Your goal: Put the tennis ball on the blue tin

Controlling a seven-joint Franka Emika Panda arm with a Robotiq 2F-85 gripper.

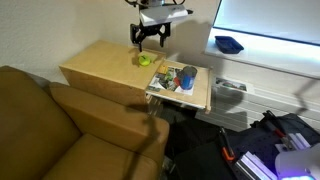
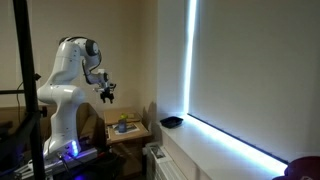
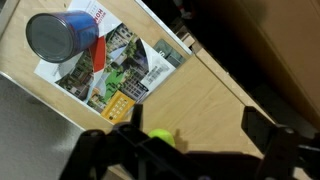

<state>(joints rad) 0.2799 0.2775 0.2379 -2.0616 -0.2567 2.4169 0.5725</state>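
The tennis ball lies on the wooden table near the magazine, and my gripper will close around the middle of the tennis ball (image 1: 144,61) (image 3: 162,137).
The tennis ball (image 3: 160,137) is a small yellow-green ball lying on the wooden table (image 3: 210,95), partly hidden behind my left finger in the wrist view. It also shows in an exterior view (image 1: 144,60). The blue tin (image 3: 62,35) stands upright on a magazine (image 3: 115,62) at the table's edge, apart from the ball; it shows in an exterior view too (image 1: 187,78). My gripper (image 3: 190,150) is open and empty, hovering above the table just over the ball, as both exterior views show (image 1: 150,38) (image 2: 107,93).
A dark blue bowl (image 1: 228,44) sits on the window sill (image 2: 172,122). A brown sofa (image 1: 60,130) stands against the table's near side. Cluttered gear lies on the floor (image 1: 270,145). The robot base (image 2: 59,148) stands beside the table (image 2: 128,132).
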